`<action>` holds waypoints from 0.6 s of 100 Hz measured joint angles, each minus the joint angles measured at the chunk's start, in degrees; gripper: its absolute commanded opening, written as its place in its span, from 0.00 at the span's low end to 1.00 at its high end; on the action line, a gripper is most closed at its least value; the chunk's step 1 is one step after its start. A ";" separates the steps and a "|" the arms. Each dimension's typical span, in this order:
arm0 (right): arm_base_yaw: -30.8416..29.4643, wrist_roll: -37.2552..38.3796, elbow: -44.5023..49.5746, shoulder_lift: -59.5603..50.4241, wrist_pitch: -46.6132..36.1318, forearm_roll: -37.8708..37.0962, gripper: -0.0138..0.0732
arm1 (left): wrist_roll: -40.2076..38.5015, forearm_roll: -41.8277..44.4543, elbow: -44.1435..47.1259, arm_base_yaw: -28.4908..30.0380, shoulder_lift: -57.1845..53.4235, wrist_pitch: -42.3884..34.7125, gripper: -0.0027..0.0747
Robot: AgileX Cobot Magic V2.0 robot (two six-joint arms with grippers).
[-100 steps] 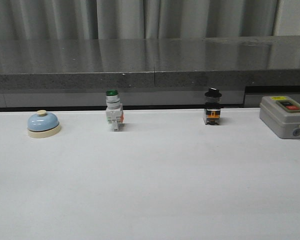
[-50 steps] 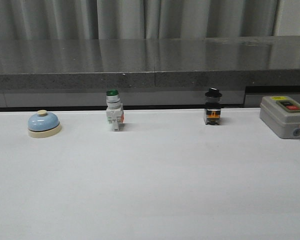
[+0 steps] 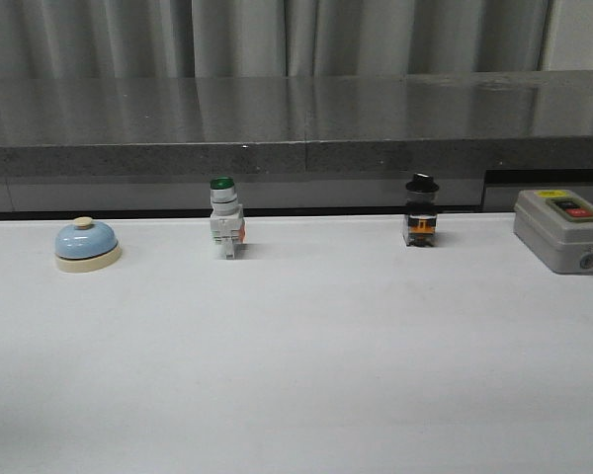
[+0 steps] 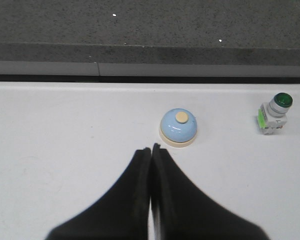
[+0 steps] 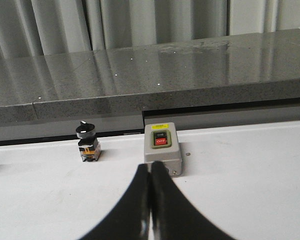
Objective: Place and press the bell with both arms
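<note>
I move my left gripper to the bell next and close it around its light-blue dome [image 3: 86, 239] [image 4: 178, 127], just above the cream base.
The light-blue bell [image 3: 85, 244] with a cream base and button stands on the white table at the far left, near the back edge. It also shows in the left wrist view [image 4: 179, 127], just beyond my left gripper [image 4: 151, 148], which is shut and empty and apart from it. My right gripper [image 5: 150, 166] is shut and empty, in front of the grey box. Neither arm shows in the front view.
A green-capped white pushbutton [image 3: 224, 229] [image 4: 274, 113] stands right of the bell. A black-knob switch [image 3: 421, 210] [image 5: 87, 141] stands further right. A grey box with red button [image 3: 563, 229] [image 5: 161, 148] sits at the far right. A dark stone ledge [image 3: 296, 128] runs along the back.
</note>
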 measured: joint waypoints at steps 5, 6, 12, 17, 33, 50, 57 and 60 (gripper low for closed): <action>0.00 0.00 0.00 0.00 0.00 0.00 0.09 | 1.48 -1.25 -1.43 0.00 3.05 0.13 0.01; 0.00 0.00 0.00 0.00 0.00 0.00 0.09 | 1.60 -1.39 -1.84 0.00 3.42 0.13 0.01; 0.00 0.00 0.00 0.00 0.00 0.00 0.09 | 2.35 -2.20 -3.38 0.00 6.70 0.13 0.01; 0.00 0.00 0.00 0.00 0.00 0.00 0.09 | 2.63 -2.35 -4.91 0.00 9.19 0.21 0.01; 0.00 0.00 0.00 0.00 0.00 0.00 0.09 | 5.28 -3.59 -9.47 0.00 17.21 1.26 0.15; 0.00 0.00 0.00 0.00 0.00 0.00 0.09 | 6.28 -5.35 -14.67 0.00 25.25 3.16 0.55; 0.00 0.00 0.00 0.00 0.00 0.00 0.09 | 6.58 -6.62 -16.52 0.00 28.27 3.72 0.70; 0.00 0.00 0.00 0.00 0.00 0.00 0.09 | 6.70 -6.90 -17.35 0.00 29.44 4.13 0.74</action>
